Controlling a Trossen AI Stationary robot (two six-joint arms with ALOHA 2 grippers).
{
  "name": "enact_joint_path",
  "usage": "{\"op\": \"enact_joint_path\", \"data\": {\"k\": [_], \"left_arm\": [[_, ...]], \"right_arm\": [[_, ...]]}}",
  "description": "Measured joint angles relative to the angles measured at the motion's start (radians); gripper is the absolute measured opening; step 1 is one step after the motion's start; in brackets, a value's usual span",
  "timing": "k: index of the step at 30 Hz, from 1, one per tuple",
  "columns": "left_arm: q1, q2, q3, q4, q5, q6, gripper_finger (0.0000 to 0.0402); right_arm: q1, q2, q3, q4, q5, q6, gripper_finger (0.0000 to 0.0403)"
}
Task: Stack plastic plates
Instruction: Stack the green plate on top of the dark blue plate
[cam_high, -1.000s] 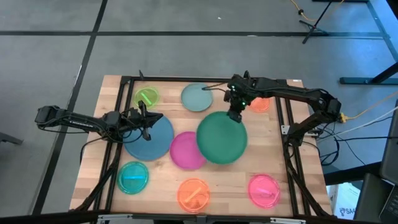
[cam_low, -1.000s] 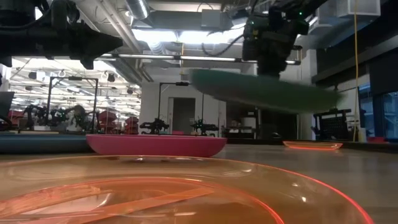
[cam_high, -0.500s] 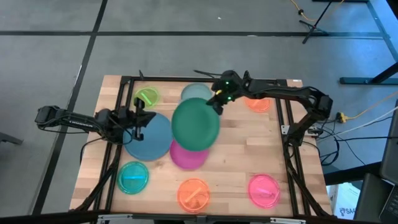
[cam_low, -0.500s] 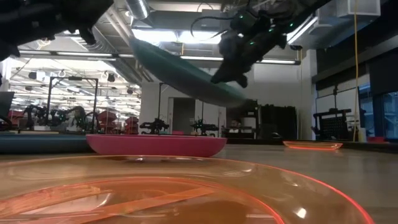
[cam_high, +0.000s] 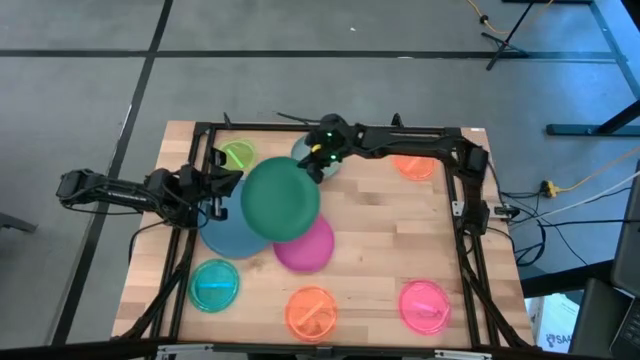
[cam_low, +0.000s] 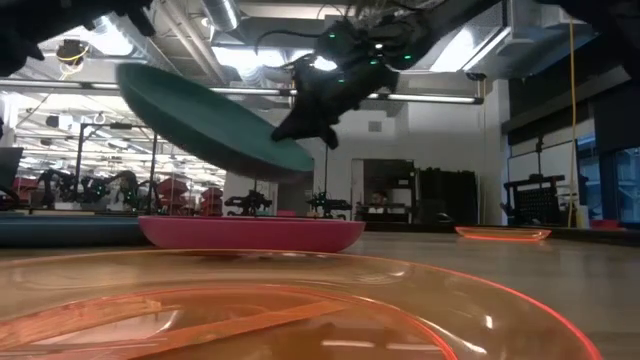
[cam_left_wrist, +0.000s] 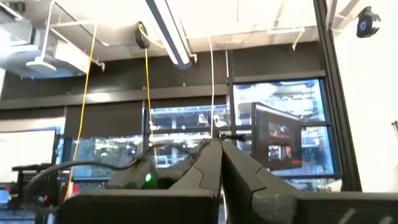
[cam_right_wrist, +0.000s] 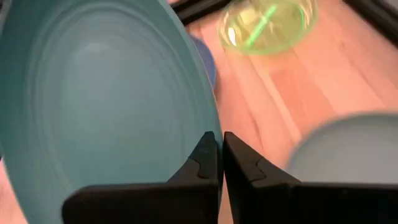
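I should release the large dark green plate from my right gripper on top of the blue plate (cam_high: 240, 220), beside the magenta plate.
My right gripper (cam_high: 318, 160) is shut on the large dark green plate (cam_high: 280, 198), which hangs tilted in the air (cam_low: 210, 120) over the blue plate (cam_high: 225, 238) and the magenta plate's (cam_high: 308, 248) far edge. Both of those lie flat on the table. The pale teal plate (cam_high: 305, 145) sits partly hidden under the right gripper. The lime plate (cam_high: 237, 155) rests near the far left corner. My left gripper (cam_high: 226, 181) is shut, empty, and hovers by the blue plate's far left rim. My right gripper pinches the dark green plate's rim (cam_right_wrist: 208, 124) on its far right side between the two fingers (cam_right_wrist: 202, 158), one above and one below the rim. It comes slanting down from the table's far right. The plate is lifted clear, its free left side higher (cam_low: 140, 80).
Small plates lie around: cyan (cam_high: 213, 285), orange (cam_high: 311, 312) and pink (cam_high: 425, 305) along the near edge, another orange (cam_high: 413, 165) at far right. A dark frame (cam_high: 455, 200) borders the table. Bare wood (cam_high: 390, 240) shows right of the magenta plate.
My right gripper has carried the dark green plate toward the table's left, from right of the magenta plate to above the blue one, and the plate has tipped from nearly level to left side up. My left gripper has risen higher, still by the blue plate's rim.
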Motion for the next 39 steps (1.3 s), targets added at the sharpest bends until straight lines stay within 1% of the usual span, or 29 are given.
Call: {"op": "enact_joint_path", "data": {"k": [6, 11, 13, 15, 17, 20, 23, 27, 31, 39], "left_arm": [[0.000, 0.006, 0.048, 0.005, 0.040, 0.019, 0.0005], [0.000, 0.014, 0.053, -0.004, 0.044, 0.026, 0.0005], [0.000, 0.014, 0.053, -0.004, 0.044, 0.026, 0.0005], [0.000, 0.014, 0.053, -0.004, 0.045, 0.026, 0.0005], [0.000, 0.014, 0.053, -0.004, 0.045, 0.026, 0.0005], [0.000, 0.020, 0.053, -0.003, 0.045, 0.026, 0.0005], [0.000, 0.027, 0.053, -0.004, 0.045, 0.026, 0.0005], [0.000, 0.028, 0.053, -0.004, 0.045, 0.026, 0.0005], [0.000, 0.032, 0.053, -0.004, 0.045, 0.027, 0.0005], [0.000, 0.033, 0.053, -0.004, 0.045, 0.027, 0.0005]], "right_arm": [[0.031, 0.143, 0.180, 0.003, 0.007, 0.034, 0.0001], [0.066, 0.236, 0.281, 0.008, 0.010, 0.058, 0.0001], [0.082, 0.270, 0.304, 0.045, 0.035, 0.058, 0.0001], [0.096, 0.294, 0.309, 0.072, 0.054, 0.061, 0.0001], [0.110, 0.323, 0.311, 0.139, 0.079, 0.067, 0.0001], [0.125, 0.358, 0.311, 0.221, 0.086, 0.109, 0.0001], [0.134, 0.385, 0.311, 0.261, 0.108, 0.131, 0.0001], [0.140, 0.392, 0.311, 0.260, 0.122, 0.134, 0.0001], [0.150, 0.391, 0.311, 0.261, 0.162, 0.136, 0.0001], [0.158, 0.404, 0.311, 0.261, 0.161, 0.136, 0.0006]]}}
